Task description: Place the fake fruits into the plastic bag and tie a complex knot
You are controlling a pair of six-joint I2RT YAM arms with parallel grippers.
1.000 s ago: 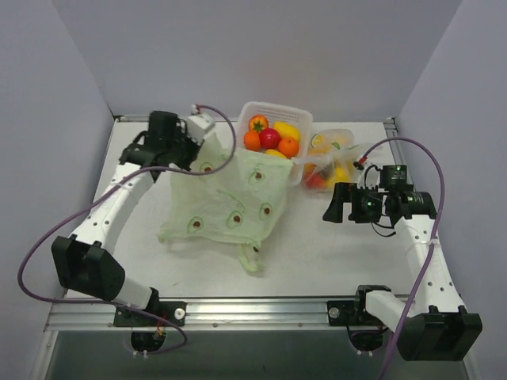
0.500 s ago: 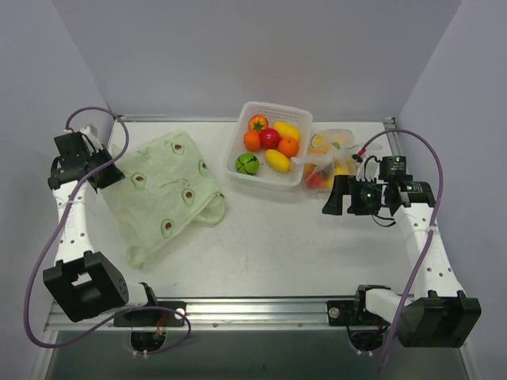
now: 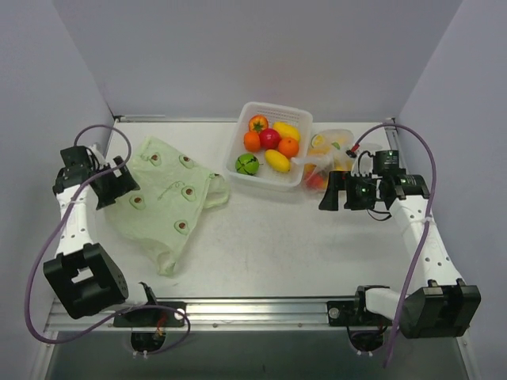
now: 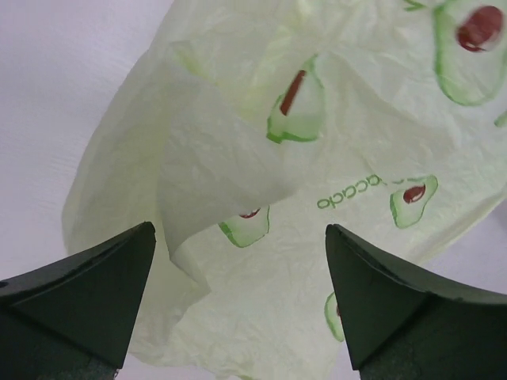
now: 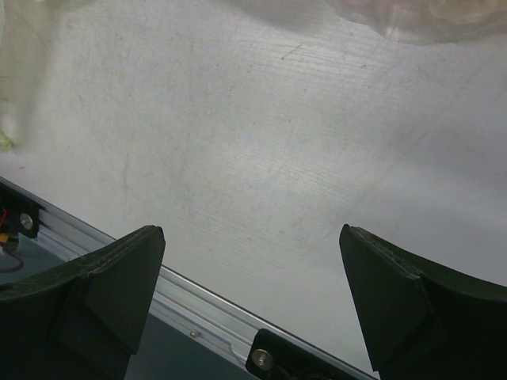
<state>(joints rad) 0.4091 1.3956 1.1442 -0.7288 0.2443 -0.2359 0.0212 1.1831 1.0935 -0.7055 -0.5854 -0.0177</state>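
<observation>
I move my left gripper across the plastic bag next, and then close it on the bag's edge (image 3: 198, 206) beside the bag's loop handle.
The plastic bag (image 3: 170, 198), pale green with avocado prints, lies crumpled and flat on the left of the table, a loop handle (image 3: 215, 190) pointing right. My left gripper (image 3: 120, 185) hovers over its left edge, open; in the left wrist view the bag (image 4: 317, 158) lies below the left gripper (image 4: 240, 237), ungripped. The fake fruits sit in a white basket (image 3: 238, 142): a tomato (image 3: 258, 123), red apple (image 3: 269, 137), oranges (image 3: 288, 147), a lemon (image 3: 287, 130), a green fruit (image 3: 247, 164). My right gripper (image 3: 328, 193) is open over bare table, as the right wrist view of it (image 5: 252, 237) shows.
A clear bag (image 3: 329, 158) holding more fruits lies right of the basket, just behind my right gripper; its edge (image 5: 420, 20) shows in the right wrist view. The metal rail (image 3: 253, 310) runs along the table's near edge.
My left arm swung from the table's middle to the far left, dragging the bag with it, then its gripper opened and let the bag go. The right arm barely moved.
</observation>
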